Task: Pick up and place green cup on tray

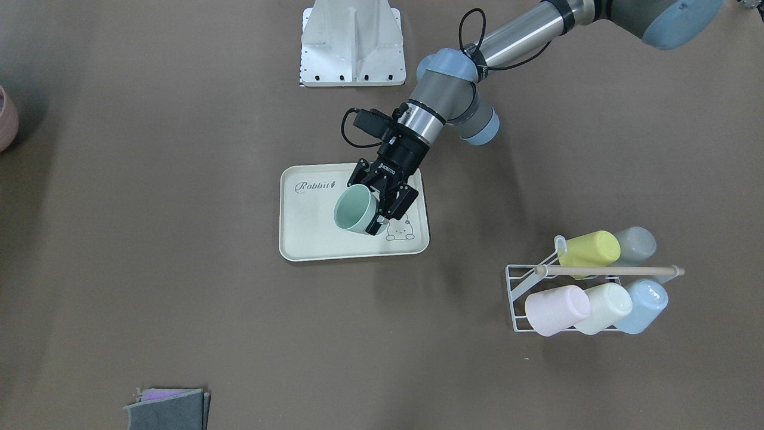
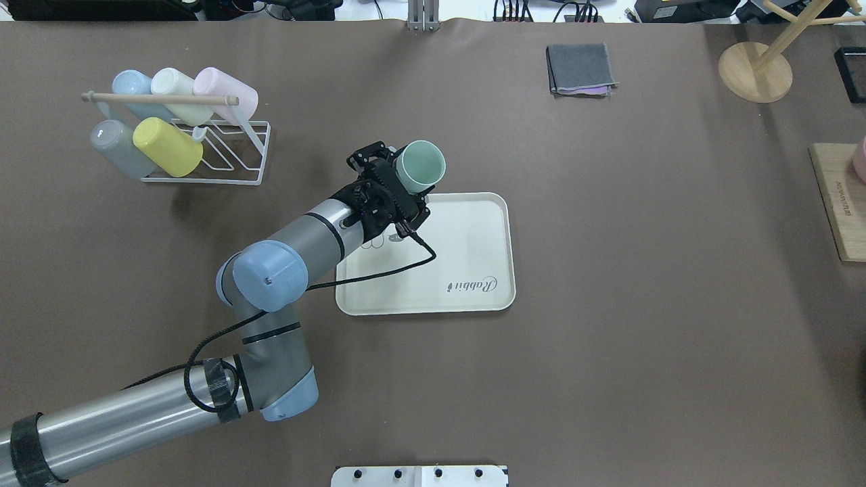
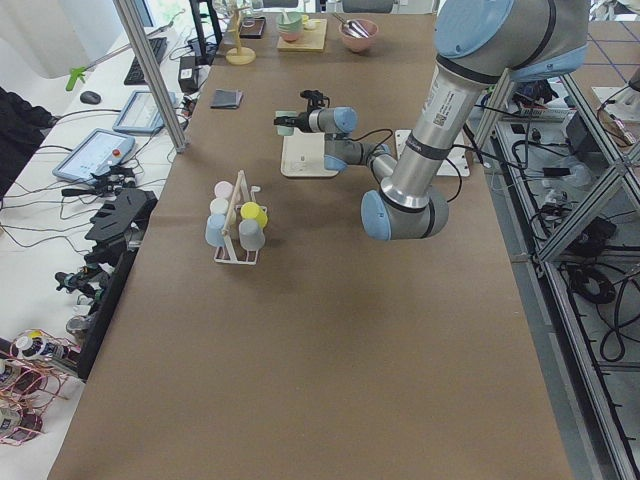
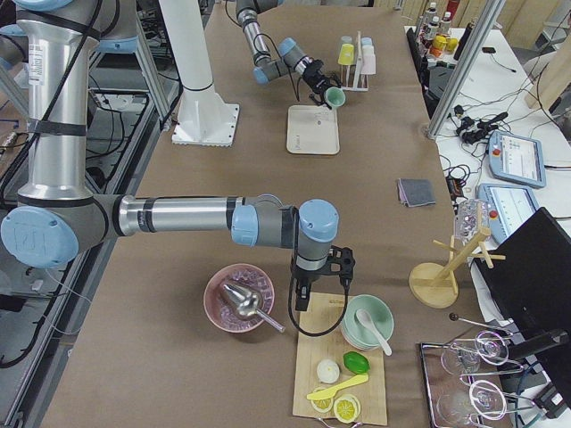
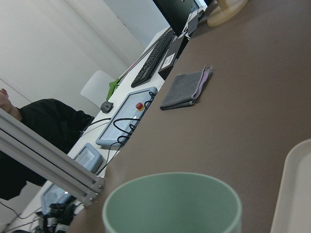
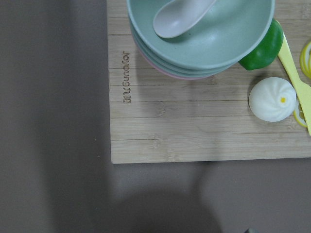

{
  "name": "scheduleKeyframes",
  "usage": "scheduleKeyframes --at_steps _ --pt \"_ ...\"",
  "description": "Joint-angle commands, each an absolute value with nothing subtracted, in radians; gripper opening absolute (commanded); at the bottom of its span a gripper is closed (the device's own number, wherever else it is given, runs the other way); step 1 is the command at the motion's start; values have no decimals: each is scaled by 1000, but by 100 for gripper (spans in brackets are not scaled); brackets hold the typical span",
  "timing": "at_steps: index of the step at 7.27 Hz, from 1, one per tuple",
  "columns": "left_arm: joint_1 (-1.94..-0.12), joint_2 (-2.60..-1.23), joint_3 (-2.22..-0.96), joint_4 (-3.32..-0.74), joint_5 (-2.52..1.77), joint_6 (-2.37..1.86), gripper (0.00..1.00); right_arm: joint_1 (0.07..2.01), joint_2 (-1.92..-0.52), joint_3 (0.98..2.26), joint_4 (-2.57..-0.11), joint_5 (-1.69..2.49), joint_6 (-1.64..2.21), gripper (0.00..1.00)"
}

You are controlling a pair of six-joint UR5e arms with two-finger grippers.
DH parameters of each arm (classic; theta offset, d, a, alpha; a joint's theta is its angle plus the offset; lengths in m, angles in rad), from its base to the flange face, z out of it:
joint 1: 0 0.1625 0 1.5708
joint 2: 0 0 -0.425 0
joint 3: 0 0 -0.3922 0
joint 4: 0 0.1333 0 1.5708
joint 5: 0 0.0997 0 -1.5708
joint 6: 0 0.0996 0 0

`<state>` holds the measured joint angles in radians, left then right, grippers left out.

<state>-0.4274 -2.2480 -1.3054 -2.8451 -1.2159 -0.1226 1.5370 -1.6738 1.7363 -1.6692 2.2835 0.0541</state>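
Next, my left gripper lets go of the green cup, standing upright on the tray (image 1: pixel 340 197) next to the Rabbit lettering.
My left gripper (image 1: pixel 369 205) is shut on the green cup (image 1: pixel 354 209), a plain mint tumbler. It holds the cup tilted in the air, mouth pointing up and toward the right arm's side. The cup hangs over the cream "Rabbit" tray (image 1: pixel 310 242), near the end with the bunny drawing. In the overhead view the cup (image 2: pixel 419 164) shows at the middle of the tray's (image 2: pixel 473 270) far edge, with the left gripper (image 2: pixel 404 178) just to the left of it. The left wrist view shows the cup's rim (image 5: pixel 172 204) and the tray's edge (image 5: pixel 297 194). My right gripper (image 4: pixel 303 294) hovers over a wooden board; it is open.
A white wire rack (image 2: pixel 203 172) with several pastel cups, among them a yellow one (image 2: pixel 167 146), stands at the far left. A folded grey cloth (image 2: pixel 580 69) lies at the back. A wooden board (image 6: pixel 194 126) with stacked bowls (image 6: pixel 199 39) is under the right wrist.
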Motion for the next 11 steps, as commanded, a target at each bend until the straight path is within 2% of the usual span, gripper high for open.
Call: scheduleKeyframes --at_steps 1,3,8,11 --pt "-420 -2264 -1256 -2943 -1297 -350 5 1537 -1672 1736 -1669 2283 54 100" --pt "-419 -2285 -1188 -3009 -1420 -394 6 1537 -1672 1735 -1669 2283 52 100" --pt "-396 -2290 -1137 -3010 -1459 -419 6 1537 -1672 1735 -1669 2281 54 100" --pt "-390 -2292 -1132 -3010 -1466 -419 12 1537 -1671 1735 -1669 2281 52 100"
